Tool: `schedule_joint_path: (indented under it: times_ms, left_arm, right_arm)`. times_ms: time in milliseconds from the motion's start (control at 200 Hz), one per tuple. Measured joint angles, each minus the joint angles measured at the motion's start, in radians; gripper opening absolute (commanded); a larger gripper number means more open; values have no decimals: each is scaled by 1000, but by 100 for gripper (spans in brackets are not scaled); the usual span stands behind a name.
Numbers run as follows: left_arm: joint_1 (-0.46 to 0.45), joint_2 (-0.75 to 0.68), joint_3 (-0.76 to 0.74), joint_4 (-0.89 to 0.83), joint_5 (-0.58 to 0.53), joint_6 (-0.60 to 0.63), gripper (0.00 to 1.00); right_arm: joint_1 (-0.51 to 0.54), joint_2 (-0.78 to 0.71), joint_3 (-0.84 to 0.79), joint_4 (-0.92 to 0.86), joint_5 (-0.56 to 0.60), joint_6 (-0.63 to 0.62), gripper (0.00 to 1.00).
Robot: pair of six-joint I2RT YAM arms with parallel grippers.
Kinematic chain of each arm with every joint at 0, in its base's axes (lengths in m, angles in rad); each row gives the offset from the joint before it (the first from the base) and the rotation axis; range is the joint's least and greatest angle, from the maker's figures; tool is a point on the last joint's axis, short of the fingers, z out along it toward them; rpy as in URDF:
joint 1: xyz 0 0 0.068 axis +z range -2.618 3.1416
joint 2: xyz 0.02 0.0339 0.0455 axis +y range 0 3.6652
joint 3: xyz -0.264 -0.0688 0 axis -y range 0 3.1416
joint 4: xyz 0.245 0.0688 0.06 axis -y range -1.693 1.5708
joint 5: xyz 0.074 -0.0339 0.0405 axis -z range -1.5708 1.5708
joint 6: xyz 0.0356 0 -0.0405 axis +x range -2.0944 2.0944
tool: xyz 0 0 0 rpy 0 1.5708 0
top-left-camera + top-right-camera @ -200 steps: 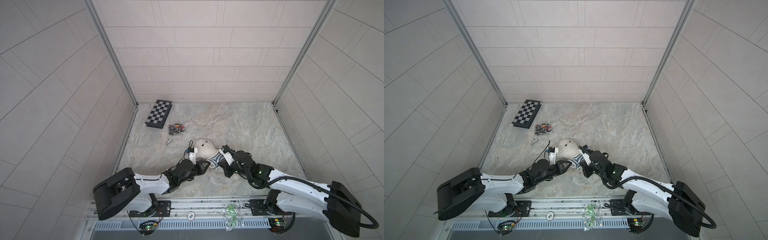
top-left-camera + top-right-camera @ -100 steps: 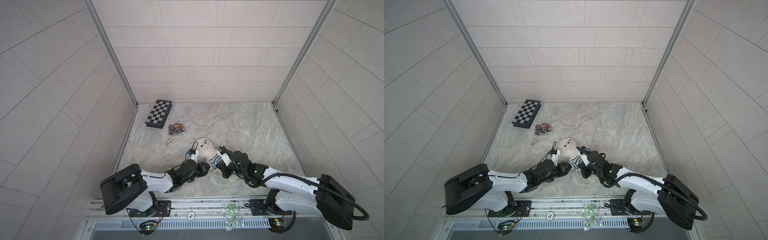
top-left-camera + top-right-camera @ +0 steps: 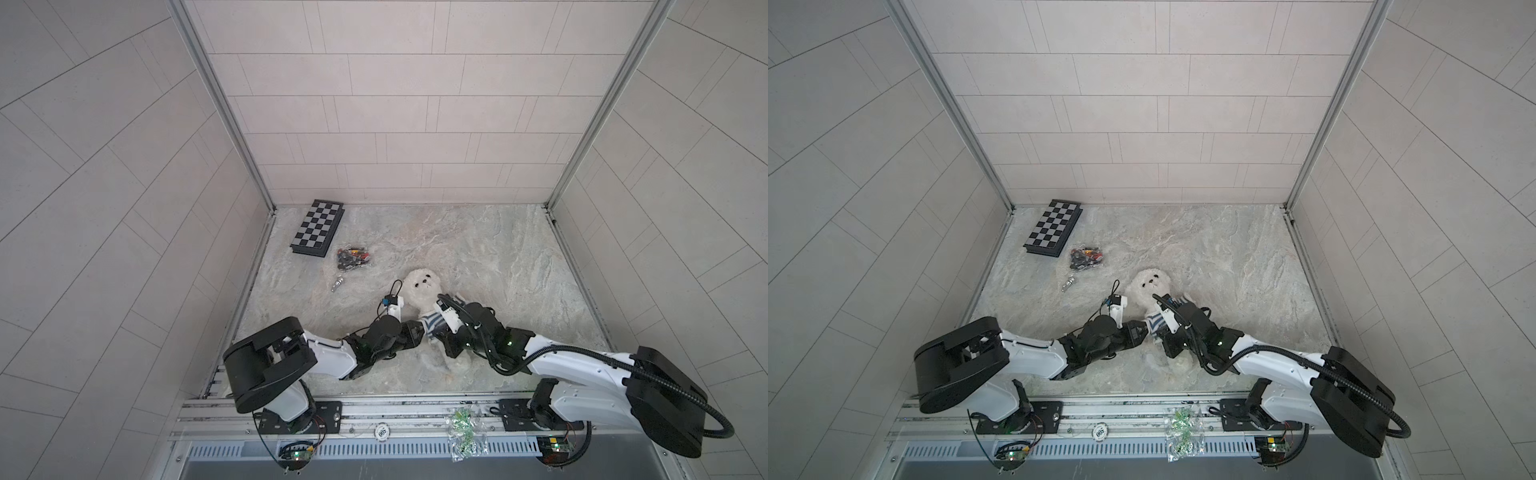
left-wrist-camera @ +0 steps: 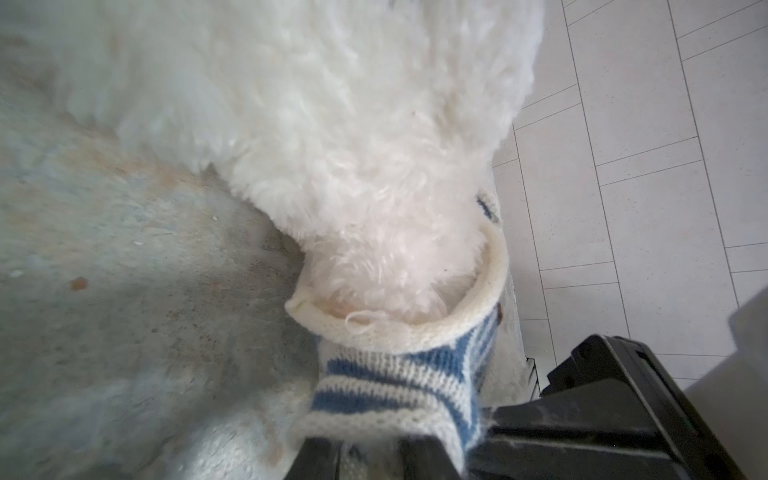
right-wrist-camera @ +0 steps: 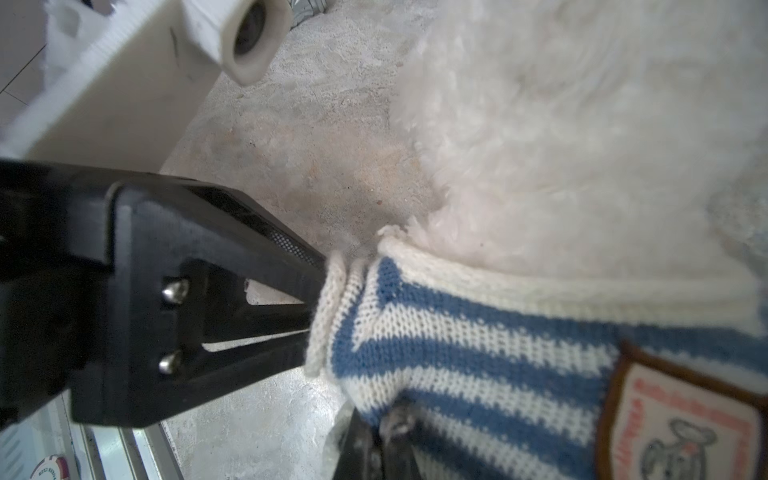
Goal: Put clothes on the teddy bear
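Note:
The sleeve is bunched short against my left gripper, so I will take the shirt's side farther from the cuff (image 5: 448,420) with my right gripper and pull it straight.
The fluffy white teddy bear (image 3: 420,284) (image 3: 1151,284) lies on its back near the table's front middle, face up. A blue-and-white striped shirt (image 3: 431,323) (image 3: 1154,322) with a badge (image 5: 673,424) covers its torso. White fur fills the cream-edged opening (image 4: 399,324). My left gripper (image 3: 417,332) (image 4: 370,461) comes in from the left. It is shut on the sleeve's cream cuff (image 5: 328,311). My right gripper (image 3: 444,334) (image 5: 380,446) reaches from the right, shut on the shirt's striped edge. The bear's legs (image 3: 455,361) poke out under the right arm.
A folded chessboard (image 3: 318,227) (image 3: 1052,228) lies at the back left. Near it are a bag of dark pieces (image 3: 353,258) and a small metal piece (image 3: 338,284). A clear bag of green parts (image 3: 461,432) rests on the front rail. Tiled walls close three sides.
Both arms have drawn closer together at the bear. The bear's head has shifted slightly back and to the right. The shirt stays between the two grippers.

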Motion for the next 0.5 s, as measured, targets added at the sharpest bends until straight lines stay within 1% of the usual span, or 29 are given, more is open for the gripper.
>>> schedule_joint_path:
  times_ms: [65,205,240,305,345,405,501]
  left_arm:
    - [7,32,6,31,3,2,0]
    - [19,64,8,79,15,6,0]
    - [21,64,8,88,18,7,0]
    - [21,60,8,97,23,7,0]
    - [21,54,8,98,23,7,0]
    - [23,49,7,102,26,7,0]
    - [22,49,0,114,32,6,0]
  right_arm:
    - [0,2,0,-1,0,0,0]
    - [0,-9,0,-21,13,0,0]
    - [0,-21,0,-33,23,-2,6]
    - [0,-55,0,-60,46,-4,26]
    - [0,-78,0,-77,58,-14,34]
    - [1,-111,0,-101,71,-22,39]
    - [3,-126,2,-124,88,-27,41]
